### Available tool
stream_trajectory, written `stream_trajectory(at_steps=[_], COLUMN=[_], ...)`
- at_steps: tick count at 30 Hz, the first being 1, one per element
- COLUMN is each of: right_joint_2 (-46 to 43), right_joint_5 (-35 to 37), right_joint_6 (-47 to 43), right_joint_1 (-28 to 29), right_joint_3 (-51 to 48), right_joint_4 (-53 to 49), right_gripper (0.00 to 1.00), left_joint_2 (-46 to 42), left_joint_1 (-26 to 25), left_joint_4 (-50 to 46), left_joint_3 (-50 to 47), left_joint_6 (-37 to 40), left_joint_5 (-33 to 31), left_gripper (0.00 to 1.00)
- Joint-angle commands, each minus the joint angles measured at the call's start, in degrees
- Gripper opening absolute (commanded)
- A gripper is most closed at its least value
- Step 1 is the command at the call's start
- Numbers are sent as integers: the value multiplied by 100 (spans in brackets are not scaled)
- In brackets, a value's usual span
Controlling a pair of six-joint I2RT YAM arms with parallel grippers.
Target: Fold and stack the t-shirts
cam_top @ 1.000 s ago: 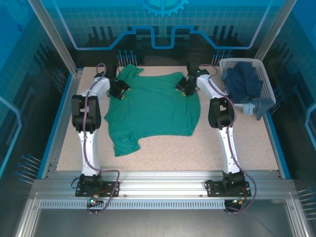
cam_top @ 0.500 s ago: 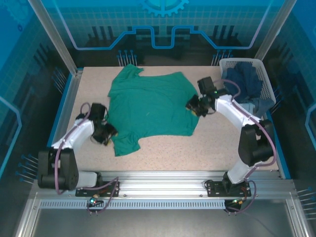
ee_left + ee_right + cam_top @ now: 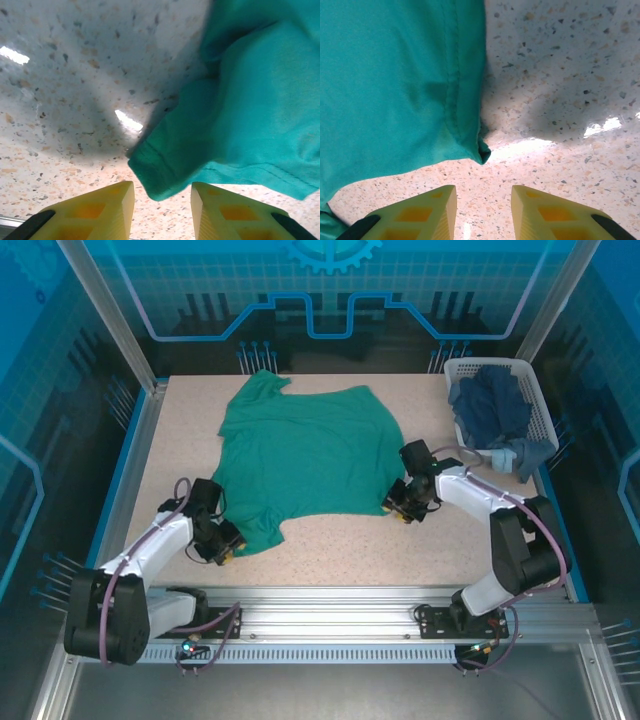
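Note:
The near sleeve of the teal-green t-shirt is bunched up behind its corner, so the robot's left gripper needs to pinch that corner (image 3: pixel 157 186) and pull the sleeve smooth toward the metal bar before folding.
A teal-green t-shirt (image 3: pixel 305 455) lies spread flat on the speckled table. My left gripper (image 3: pixel 226 546) sits low at its near-left corner. In the left wrist view that hemmed corner (image 3: pixel 160 175) dips just between the yellow fingertips (image 3: pixel 117 197), and the left gripper (image 3: pixel 162 189) is open with its jaws apart and not pressing the cloth. My right gripper (image 3: pixel 402 509) is at the near-right corner. The right wrist view shows that corner (image 3: pixel 479 147) a little ahead of the open right gripper (image 3: pixel 482 191). Dark navy t-shirts (image 3: pixel 492 405) are heaped in the basket.
The white lattice basket (image 3: pixel 462 368) stands at the back right, with navy cloth spilling over its near rim (image 3: pixel 520 455). Bare tabletop (image 3: pixel 340 550) runs along the front between the two arms. Blue enclosure walls and a metal rail border the table.
Both arms have swung from the shirt's far shoulders down to its near corners. Both pairs of jaws have narrowed somewhat. The shirt itself has not shifted.

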Motion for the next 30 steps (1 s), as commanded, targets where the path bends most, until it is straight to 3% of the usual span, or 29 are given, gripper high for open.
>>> stream_trajectory(at_steps=[1, 10, 15, 20, 30], right_joint_2=[-187, -249, -223, -190, -128], right_joint_5=[49, 84, 84, 163, 423], right_joint_6=[-63, -157, -197, -324, -341], right_joint_1=[46, 46, 46, 46, 42], right_joint_3=[-11, -28, 41, 147, 138], right_joint_4=[-22, -72, -66, -143, -350], right_gripper=[34, 34, 34, 34, 33], left_joint_2=[129, 445, 296, -329, -673], left_joint_1=[-69, -413, -690, -1134, -1546], left_joint_4=[156, 652, 544, -214, -385], left_joint_3=[-205, -219, -217, 44, -158], left_joint_6=[-76, -300, -557, -1019, -1814], left_joint_5=[-23, -171, -294, -596, 124], left_gripper=[35, 18, 0, 0, 0])
